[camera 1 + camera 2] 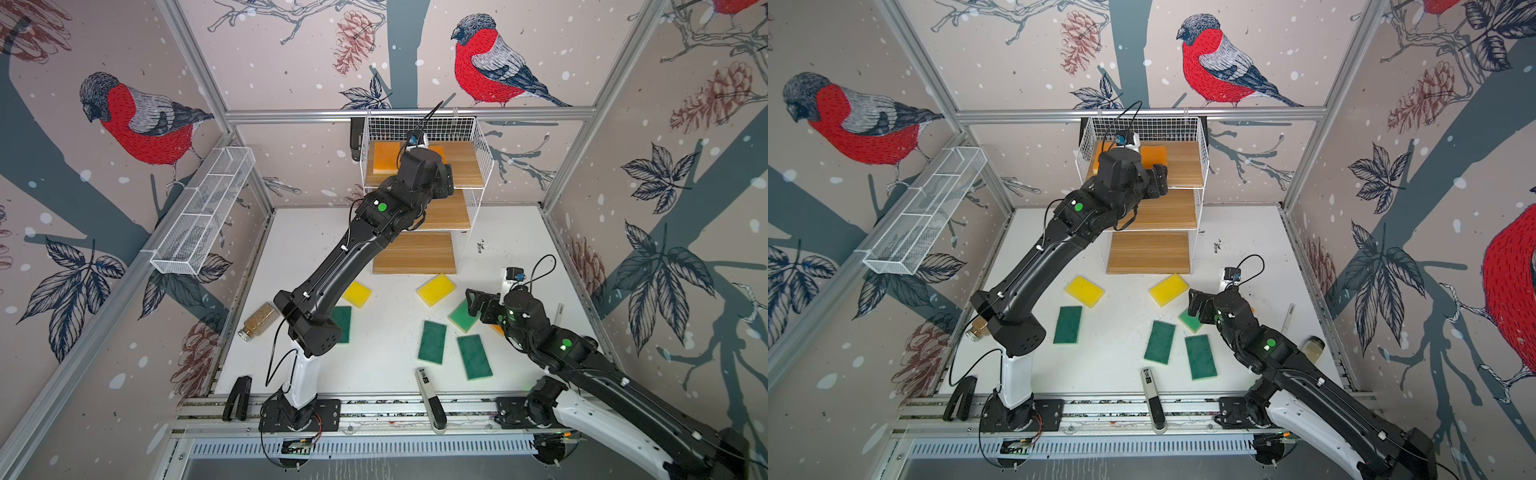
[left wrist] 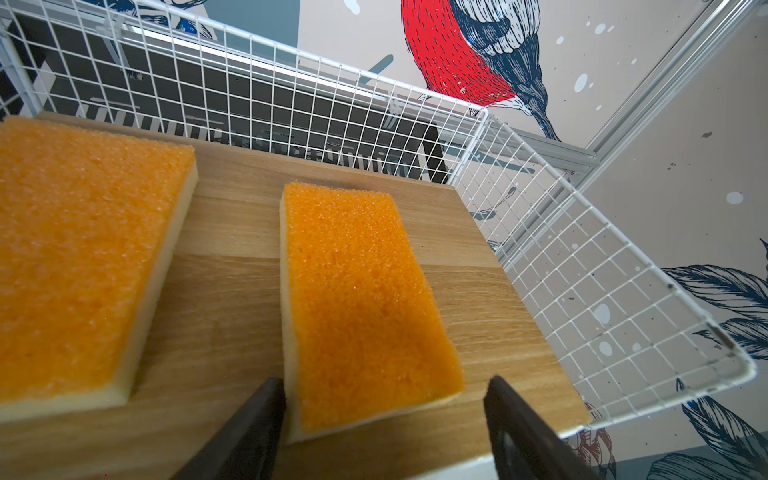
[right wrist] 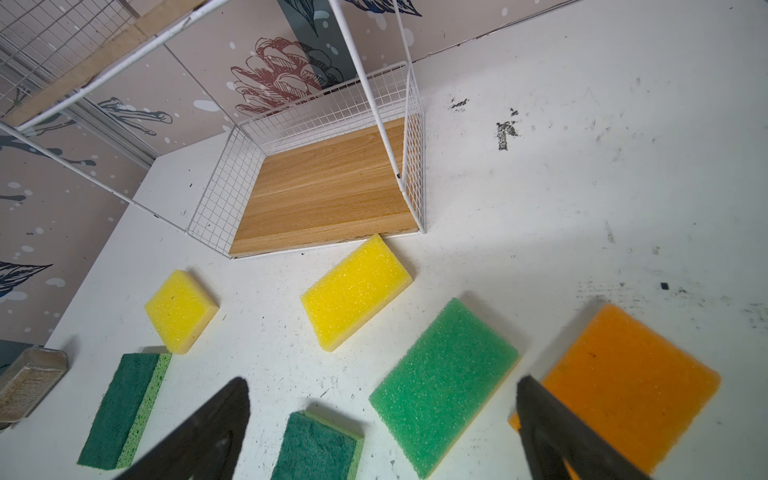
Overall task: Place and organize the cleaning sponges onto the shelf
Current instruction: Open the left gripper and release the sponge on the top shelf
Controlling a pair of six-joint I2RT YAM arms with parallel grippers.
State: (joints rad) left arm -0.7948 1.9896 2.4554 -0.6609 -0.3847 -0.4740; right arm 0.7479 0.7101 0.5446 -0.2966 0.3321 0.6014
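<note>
The orange sponges on the top board have a wide gap between them, so my left gripper should pinch the sponge beneath by its near corner (image 2: 302,424) and pull it closer.
The shelf (image 1: 465,166) (image 1: 1183,166) stands at the back. Two orange sponges (image 2: 83,257) (image 2: 361,299) lie flat on its top board (image 2: 228,291). My left gripper (image 2: 384,380) (image 1: 446,176) is open astride the near end of the right-hand one; one finger is close against its side, the other stands apart. On the table lie two yellow sponges (image 1: 356,294) (image 1: 436,289), several green-topped ones (image 1: 432,341) (image 3: 442,386) and an orange one (image 3: 631,382). My right gripper (image 3: 383,379) (image 1: 478,305) hovers open and empty above the light-green sponge (image 1: 462,316).
A white mesh trough (image 1: 203,212) hangs on the left wall. A jar (image 1: 259,321) lies at the table's left edge, another jar (image 1: 1312,347) at the right. A white-and-black device (image 1: 430,395) lies at the front edge. The shelf's lower boards (image 3: 332,191) are bare.
</note>
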